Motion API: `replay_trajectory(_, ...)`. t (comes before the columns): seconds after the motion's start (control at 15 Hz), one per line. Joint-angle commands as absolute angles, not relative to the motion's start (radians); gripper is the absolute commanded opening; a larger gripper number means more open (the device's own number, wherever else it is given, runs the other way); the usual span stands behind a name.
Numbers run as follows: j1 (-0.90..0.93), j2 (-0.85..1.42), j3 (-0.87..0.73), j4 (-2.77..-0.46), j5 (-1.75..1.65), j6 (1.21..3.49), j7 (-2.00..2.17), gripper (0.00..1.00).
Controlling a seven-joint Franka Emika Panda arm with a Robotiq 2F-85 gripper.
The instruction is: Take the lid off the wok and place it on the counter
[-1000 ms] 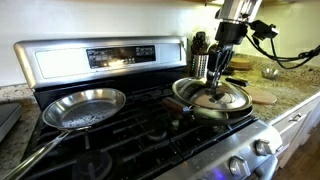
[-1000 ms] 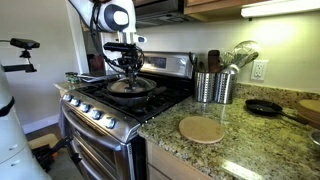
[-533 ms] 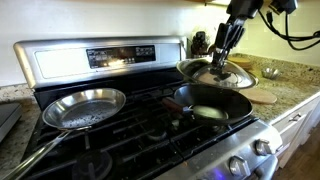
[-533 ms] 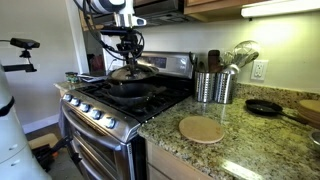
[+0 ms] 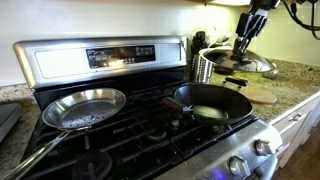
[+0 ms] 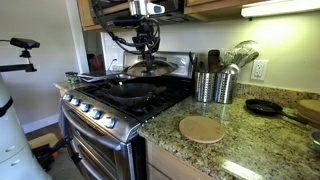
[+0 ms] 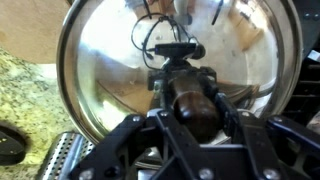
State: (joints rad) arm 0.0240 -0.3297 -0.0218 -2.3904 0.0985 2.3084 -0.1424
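Note:
The robot's gripper needs to put the silver lid down on the granite counter (image 5: pixel 263 99) beside the black wok, near the front edge.
The shiny silver lid (image 5: pixel 243 63) hangs in the air, off the wok, held by its dark knob. My gripper (image 5: pixel 241 47) is shut on that knob; it also shows in an exterior view (image 6: pixel 148 53) above the lid (image 6: pixel 150 70). In the wrist view the jaws (image 7: pixel 192 108) clamp the knob, and the lid (image 7: pixel 110 70) fills the frame. The black wok (image 5: pixel 210 101) sits uncovered on a front burner and also shows in an exterior view (image 6: pixel 128 86). The granite counter (image 6: pixel 230 150) lies beside the stove and shows in both exterior views (image 5: pixel 296 85).
A silver long-handled skillet (image 5: pixel 80 108) sits on another burner. A metal utensil holder (image 6: pixel 213 86) stands by the stove. A tan wooden disc (image 6: pixel 202 128) and a small black pan (image 6: pixel 263 107) lie on the counter. A small metal bowl (image 5: pixel 270 72) stands at the back.
My gripper has lifted the lid off the wok and carried it up and sideways toward the counter. The wok is now uncovered.

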Motion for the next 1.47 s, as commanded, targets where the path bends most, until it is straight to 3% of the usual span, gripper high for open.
replay_trajectory(0.0,-0.034,-0.325,-0.063,-2.368,0.049,2.311,-0.127,0.21)
replay_trajectory(1.4,-0.208,0.060,-0.227,-2.246,0.113,2.504,-0.108,0.21)
